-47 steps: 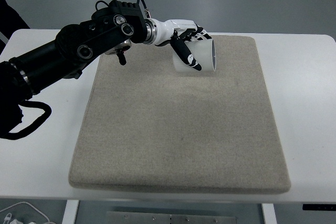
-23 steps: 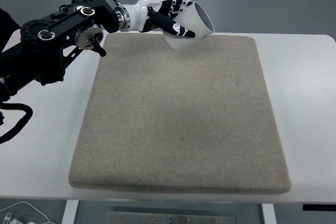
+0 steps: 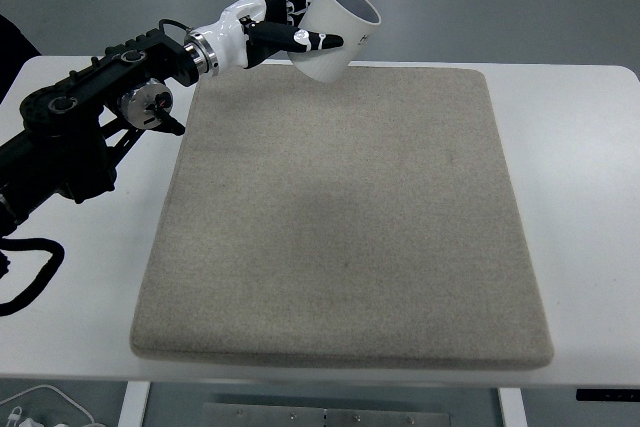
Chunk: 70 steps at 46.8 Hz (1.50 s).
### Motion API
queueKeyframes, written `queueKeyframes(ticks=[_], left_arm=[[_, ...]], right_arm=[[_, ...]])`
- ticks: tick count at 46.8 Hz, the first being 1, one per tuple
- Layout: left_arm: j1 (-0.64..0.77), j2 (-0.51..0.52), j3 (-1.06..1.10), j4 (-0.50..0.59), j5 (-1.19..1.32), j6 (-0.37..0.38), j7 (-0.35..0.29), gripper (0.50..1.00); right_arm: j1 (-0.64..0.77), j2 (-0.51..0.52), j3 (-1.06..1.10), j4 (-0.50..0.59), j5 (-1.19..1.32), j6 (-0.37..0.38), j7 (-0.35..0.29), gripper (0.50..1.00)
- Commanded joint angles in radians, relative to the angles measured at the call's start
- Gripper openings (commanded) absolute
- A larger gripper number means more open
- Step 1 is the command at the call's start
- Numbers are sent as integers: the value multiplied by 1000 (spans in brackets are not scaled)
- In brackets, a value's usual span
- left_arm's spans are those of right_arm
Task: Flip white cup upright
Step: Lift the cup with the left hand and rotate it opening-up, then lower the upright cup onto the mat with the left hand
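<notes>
Next, I let go of the white cup with my left gripper on the beige mat (image 3: 283,141), near the far corner that is beside the black arm.
A white cup (image 3: 337,32) hangs in the air above the far edge of the beige mat (image 3: 340,217). It is tilted, with its open mouth facing up and to the right. My left hand (image 3: 295,29) is shut on the cup, thumb across its near side and the other fingers behind it. The black left arm (image 3: 90,122) reaches in from the left edge over the white table. The right arm does not show.
The white table (image 3: 580,167) extends around the mat on all sides. A black cable (image 3: 30,272) loops at the left edge. White cables (image 3: 40,409) lie below the table's front left corner.
My left hand has lifted the cup off the mat's far edge, carried it up and to the left, and turned it so the mouth points more upward.
</notes>
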Motion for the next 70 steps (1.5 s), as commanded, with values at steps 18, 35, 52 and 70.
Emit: queueKeyframes(ticks=[18, 35, 52, 70], left_arm=[[85, -60, -70, 104, -57, 25, -230, 555], [140, -111, -50, 193, -49, 6, -463, 555], [220, -109, -36, 190, -43, 5, -495, 555], [257, -94, -22, 191, 8, 15, -495, 555]], right_arm=[[0, 0, 2, 0, 0, 0, 0, 930], [0, 0, 0, 0, 0, 0, 0, 930], [0, 0, 2, 0, 0, 0, 0, 930], [0, 0, 0, 0, 0, 0, 0, 930]])
